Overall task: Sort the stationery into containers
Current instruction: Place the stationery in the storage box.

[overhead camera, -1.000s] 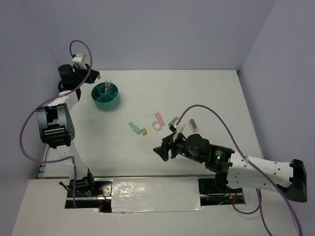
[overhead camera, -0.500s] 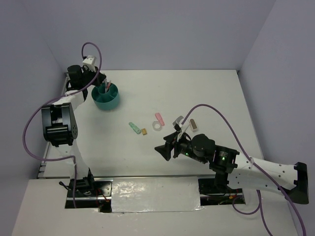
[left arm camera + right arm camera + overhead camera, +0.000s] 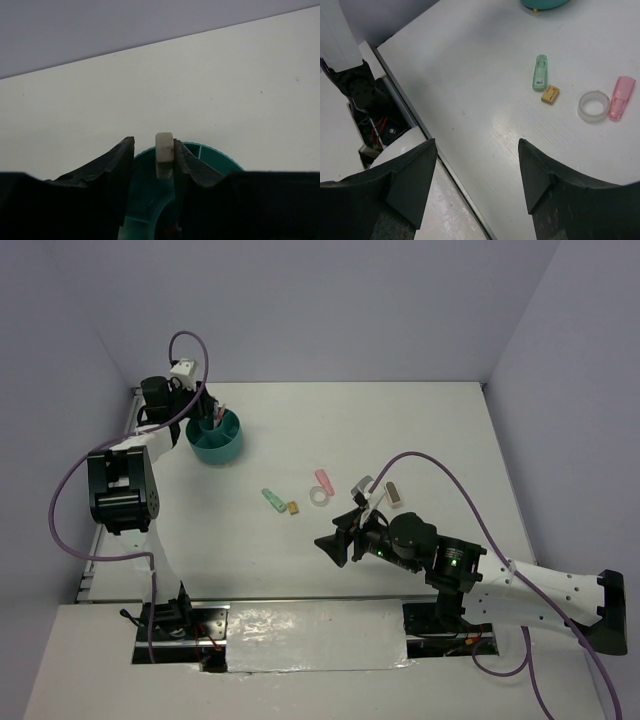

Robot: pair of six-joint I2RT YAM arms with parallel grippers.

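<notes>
The tiny orange piece [image 3: 293, 507] [image 3: 550, 94] beside the mint-green eraser is next for me, so my right gripper should go to it and close on its sides.
The round teal container [image 3: 216, 438] stands at the far left of the table, with a pink-tipped pen [image 3: 219, 414] upright in it. My left gripper [image 3: 203, 408] hovers over the container [image 3: 212, 157]. Its jaws are parted, and a beige eraser block [image 3: 164, 154] clings to the right finger with a gap on its left side. On the table's middle lie a mint-green eraser [image 3: 540, 72], a tiny orange piece [image 3: 550, 93], a white tape ring [image 3: 593, 106], a pink eraser [image 3: 622, 91] and a brown eraser [image 3: 393, 493]. My right gripper [image 3: 477, 150] is open and empty, near of them.
The table's near edge and the left arm's base with its wiring [image 3: 375, 127] show under my right gripper. Walls close the table at the back and both sides.
My left gripper moved right, over the container, and its jaws opened off the beige eraser. The right arm shifted slightly up and to the right, then held still.
</notes>
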